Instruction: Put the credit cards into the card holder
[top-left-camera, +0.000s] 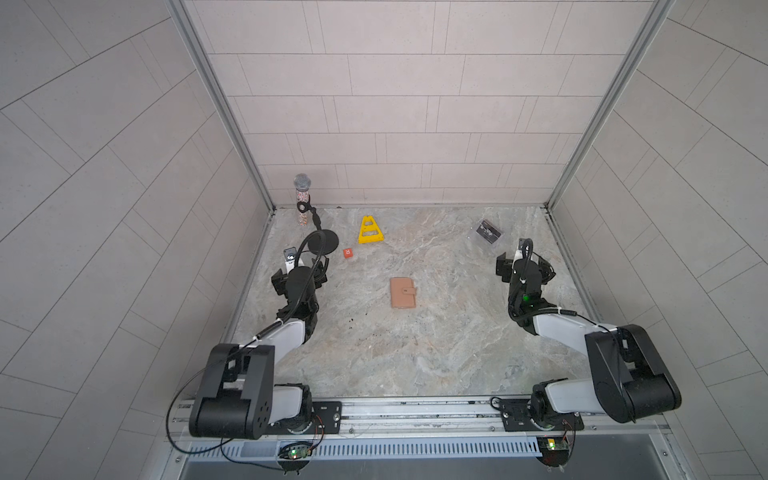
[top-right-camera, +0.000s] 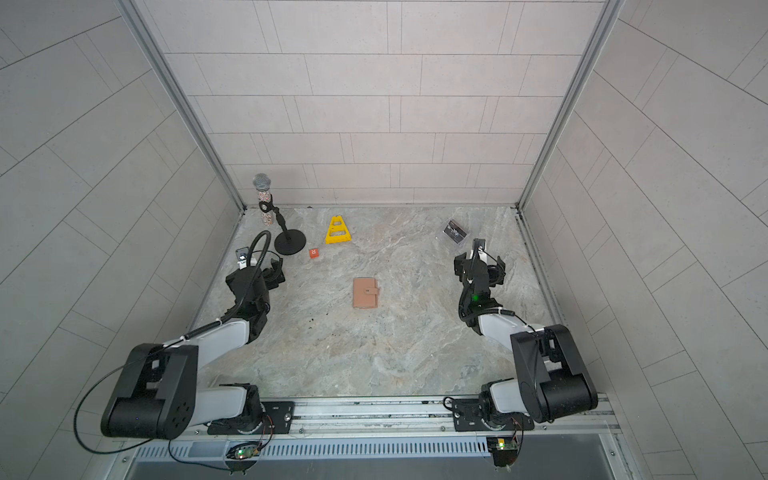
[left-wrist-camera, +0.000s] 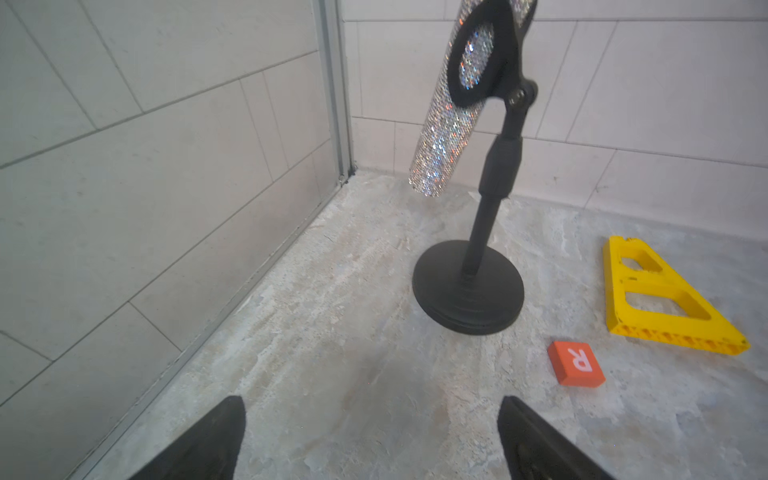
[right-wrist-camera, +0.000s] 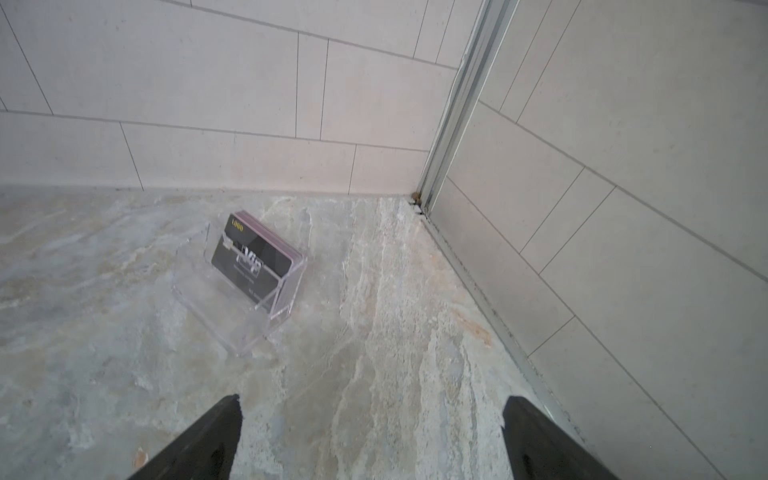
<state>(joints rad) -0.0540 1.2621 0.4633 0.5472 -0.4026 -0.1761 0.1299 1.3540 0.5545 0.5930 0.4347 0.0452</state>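
I will next close my right gripper on the clear plastic box's back compartment (top-left-camera: 491, 231) (right-wrist-camera: 272, 266), with the stack of credit cards between its fingers.
The card holder (top-left-camera: 403, 293) (top-right-camera: 365, 293), a shut tan-pink wallet with a snap tab, lies flat mid-table between both arms. The credit cards (top-left-camera: 488, 232) (top-right-camera: 454, 231) (right-wrist-camera: 249, 259) stand as a stack in a clear plastic box (right-wrist-camera: 232, 320) at the back right, a black "VIP" card in front and reddish edges behind it. My right gripper (right-wrist-camera: 372, 403) (top-left-camera: 523, 266) is open and empty, just short of the box and to its right. At the far left my left gripper (left-wrist-camera: 371, 405) (top-left-camera: 299, 272) is also open and empty, facing the microphone stand.
A glittery microphone (top-left-camera: 302, 195) (left-wrist-camera: 449, 124) stands on a black stand with a round base (left-wrist-camera: 468, 291) at the back left. A yellow triangular frame (top-left-camera: 371, 230) (left-wrist-camera: 660, 299) and a small orange block (top-left-camera: 348, 253) (left-wrist-camera: 575, 363) lie nearby. Tiled walls enclose three sides.
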